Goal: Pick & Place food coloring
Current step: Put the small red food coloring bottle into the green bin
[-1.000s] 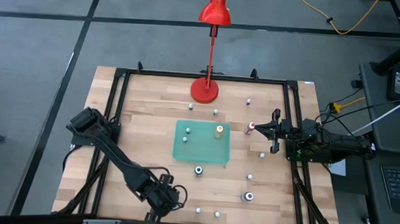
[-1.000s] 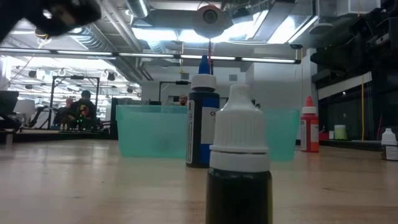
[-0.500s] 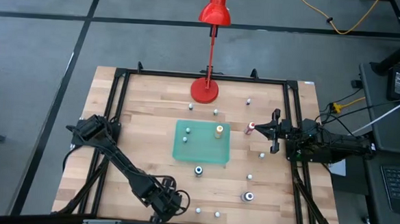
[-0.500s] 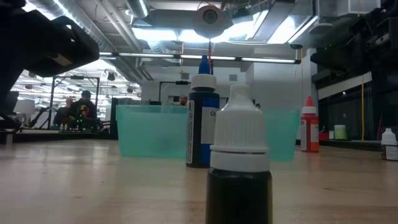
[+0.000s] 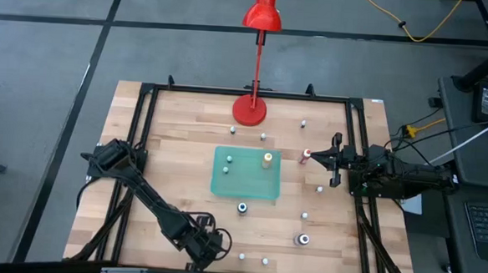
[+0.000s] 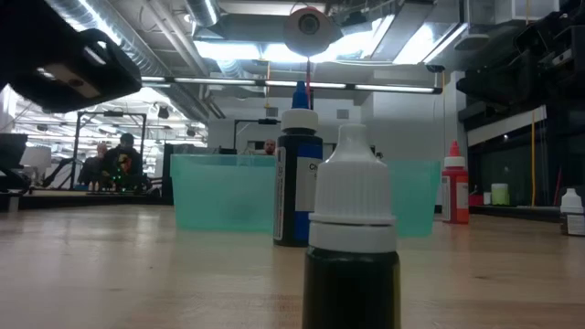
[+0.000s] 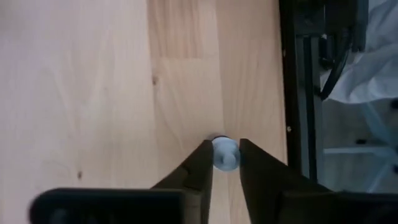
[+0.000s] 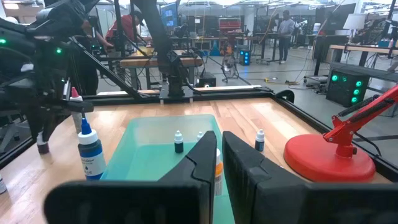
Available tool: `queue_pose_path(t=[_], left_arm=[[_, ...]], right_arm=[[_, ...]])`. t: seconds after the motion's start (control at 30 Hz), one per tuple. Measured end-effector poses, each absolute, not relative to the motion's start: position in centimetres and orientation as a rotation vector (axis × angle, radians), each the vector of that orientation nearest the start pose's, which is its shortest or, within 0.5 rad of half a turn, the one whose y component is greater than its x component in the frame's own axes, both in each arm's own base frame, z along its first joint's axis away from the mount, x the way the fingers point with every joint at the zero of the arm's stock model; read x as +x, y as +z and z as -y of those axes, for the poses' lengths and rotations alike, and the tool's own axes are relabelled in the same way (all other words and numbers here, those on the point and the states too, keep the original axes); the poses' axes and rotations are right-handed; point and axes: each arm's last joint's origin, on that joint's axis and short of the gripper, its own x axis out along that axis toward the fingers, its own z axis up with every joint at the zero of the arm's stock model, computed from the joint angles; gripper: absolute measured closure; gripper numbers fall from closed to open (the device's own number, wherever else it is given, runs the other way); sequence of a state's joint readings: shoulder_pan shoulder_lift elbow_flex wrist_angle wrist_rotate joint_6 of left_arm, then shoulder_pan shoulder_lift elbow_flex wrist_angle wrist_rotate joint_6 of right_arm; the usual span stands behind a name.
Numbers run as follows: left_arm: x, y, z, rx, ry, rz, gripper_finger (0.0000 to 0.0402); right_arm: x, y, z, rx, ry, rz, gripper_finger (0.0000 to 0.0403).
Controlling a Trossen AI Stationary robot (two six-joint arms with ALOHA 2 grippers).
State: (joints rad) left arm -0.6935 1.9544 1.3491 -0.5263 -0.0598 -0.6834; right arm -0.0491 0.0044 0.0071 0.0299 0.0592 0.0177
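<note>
My left gripper will set the white-capped bottle down in the green tray (image 5: pixel 223 180) near the tray's front edge, in line with the small bottles. The white-capped bottle is now near the table's front edge.
Small food coloring bottles stand scattered on the wooden table. Three of them, one orange-capped (image 5: pixel 267 159), stand in the green tray (image 5: pixel 246 185) at mid-table. Near the front edge my left gripper (image 5: pixel 210 247) points down, shut on a white-capped bottle (image 7: pixel 224 154) that it hides in the high view. My right gripper (image 5: pixel 318 160) waits shut at the right, beside a red-capped bottle (image 5: pixel 307 155). Close to the low view's camera stand a white-capped dark bottle (image 6: pixel 352 247) and a blue one (image 6: pixel 297 178). My left gripper pinches the bottle's white cap (image 7: pixel 224 163) between its two fingers (image 7: pixel 200 168), one on each side. The fingers come from above, pointing down. The bottle stands upright on the table.
The red lamp's round base (image 5: pixel 249 110) sits at the far middle. A black frame rail (image 7: pixel 298 93) runs close beside the held bottle. Two loose bottles (image 5: pixel 242 257) stand just right of my left gripper, others (image 5: pixel 303 239) lie toward the right front.
My left arm has come down and shifted a little toward the table's near edge and right, over the bottle it now holds. The other bottles and my right arm have stayed put.
</note>
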Motion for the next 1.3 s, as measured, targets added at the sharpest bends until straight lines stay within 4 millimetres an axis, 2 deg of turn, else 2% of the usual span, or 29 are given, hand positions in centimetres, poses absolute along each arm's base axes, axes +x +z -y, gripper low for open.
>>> queue_pose_path(t=[0.1,0.2,0.43,0.5,0.6,0.77,0.93,1.13,1.3], left_arm=[[31.3,19.3,25.2,-0.193,-0.178,-1.138,0.036],[32.0,23.4,24.7,-0.186,-0.151,-1.055,0.036],[32.2,31.1,20.8,-0.151,0.021,-1.041,0.036],[32.4,32.2,19.2,-0.151,0.08,-1.063,0.036],[33.0,32.7,16.6,-0.166,0.159,-1.098,0.0359],[33.9,31.9,12.0,-0.111,0.264,-1.19,0.0359],[34.8,28.9,8.2,-0.036,0.287,-1.27,0.0358],[35.4,23.5,6.0,-0.062,0.175,-1.305,0.0358],[34.9,20.6,4.3,-0.055,0.181,-1.325,0.0357]], right_arm=[[9.7,16.8,0.7,0.018,-0.108,0.034,0.0372],[9.7,16.8,0.7,0.018,-0.108,0.034,0.0372],[9.7,16.8,0.6,0.018,-0.108,0.034,0.0372],[9.7,16.8,0.6,0.018,-0.108,0.034,0.0372],[9.7,16.8,0.6,0.018,-0.108,0.034,0.0372],[9.7,16.9,0.7,0.018,-0.108,0.034,0.0372],[9.7,16.8,0.7,0.018,-0.108,0.034,0.0372],[9.7,16.8,0.6,0.018,-0.108,0.034,0.0372],[9.7,16.9,0.6,0.018,-0.108,0.034,0.0372]])
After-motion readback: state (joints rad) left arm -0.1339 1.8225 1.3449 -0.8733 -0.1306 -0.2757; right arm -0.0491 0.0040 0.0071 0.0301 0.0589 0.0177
